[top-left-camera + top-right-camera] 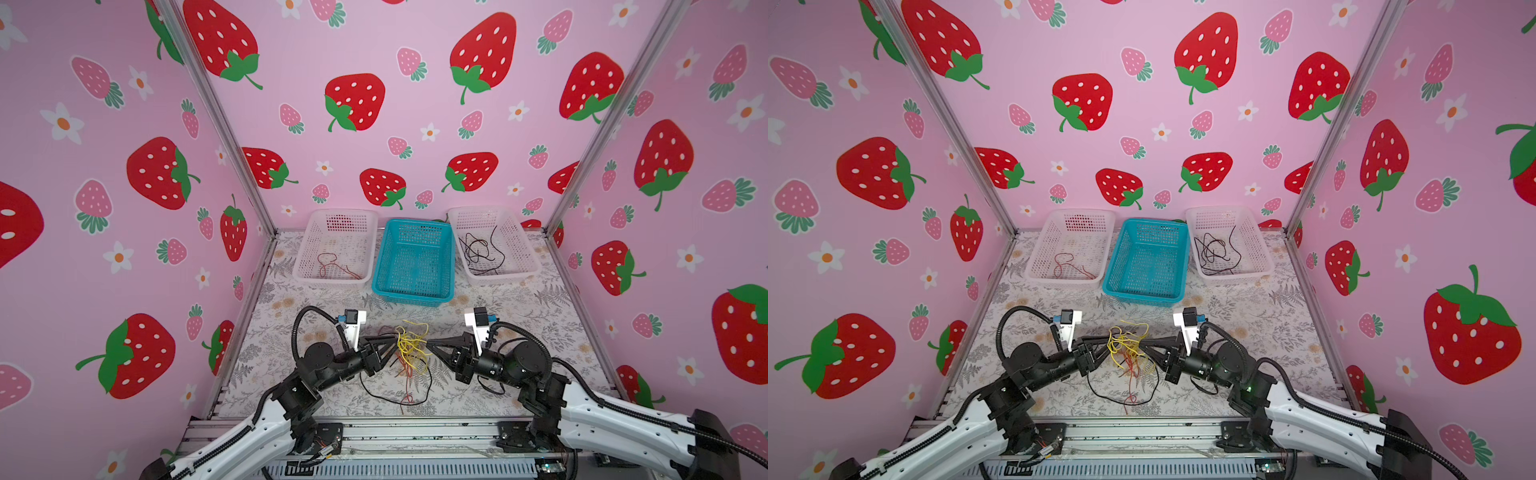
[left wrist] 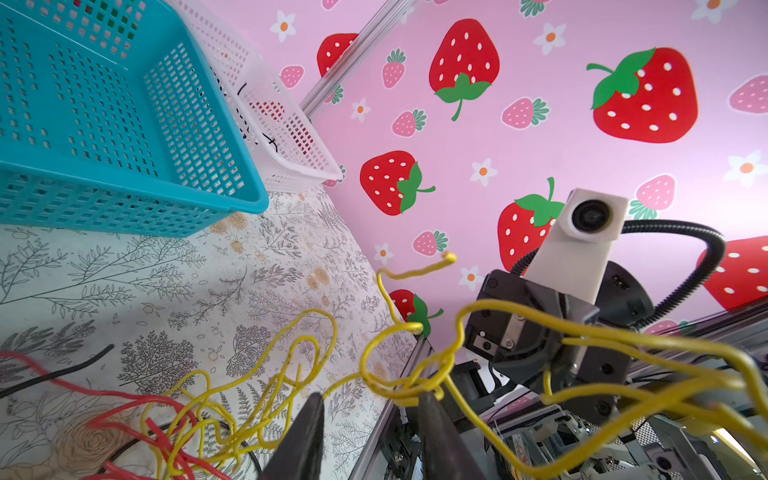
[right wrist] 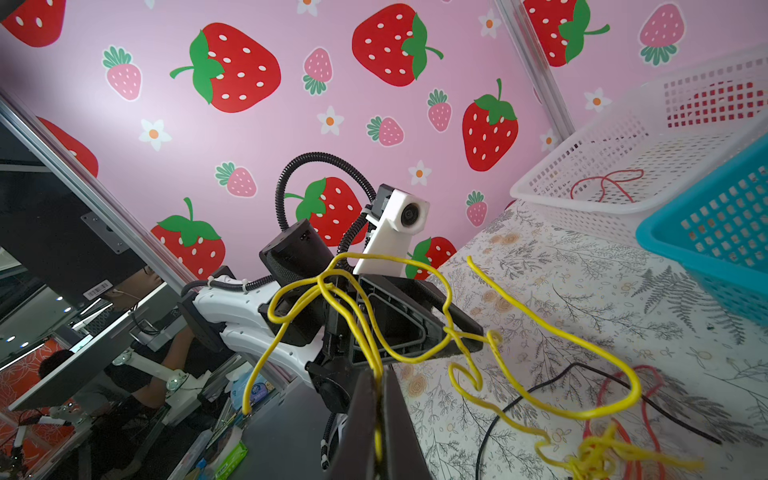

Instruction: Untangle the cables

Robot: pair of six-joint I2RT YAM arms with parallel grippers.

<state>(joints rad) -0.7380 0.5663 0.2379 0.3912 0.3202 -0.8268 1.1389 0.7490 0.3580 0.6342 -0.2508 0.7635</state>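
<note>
The yellow knot is at the fingertips of my left gripper, so next I should close that open gripper on the yellow cable [image 2: 389, 300] before my right gripper pulls the yellow cable away.
The cables lie tangled at the middle front of the table. The yellow cable [image 1: 409, 345] [image 1: 1127, 343] is lifted in a bunch between my two grippers. A red cable [image 1: 408, 399] and a black cable [image 1: 374, 392] trail on the cloth below it. My right gripper [image 1: 428, 344] [image 3: 377, 374] is shut on a strand of the yellow cable [image 3: 374, 345]. My left gripper [image 1: 392, 352] [image 2: 372, 397] is open, facing it from the left. A yellow knot [image 2: 415, 376] rests at one of its fingertips, and a gap shows between the fingers.
Three baskets stand along the back. The left white basket [image 1: 332, 279] holds a red cable [image 1: 328, 264], the blue basket [image 1: 413, 293] is in the middle, and the right white basket [image 1: 500, 276] holds black cables [image 1: 478, 249]. Pink walls close three sides.
</note>
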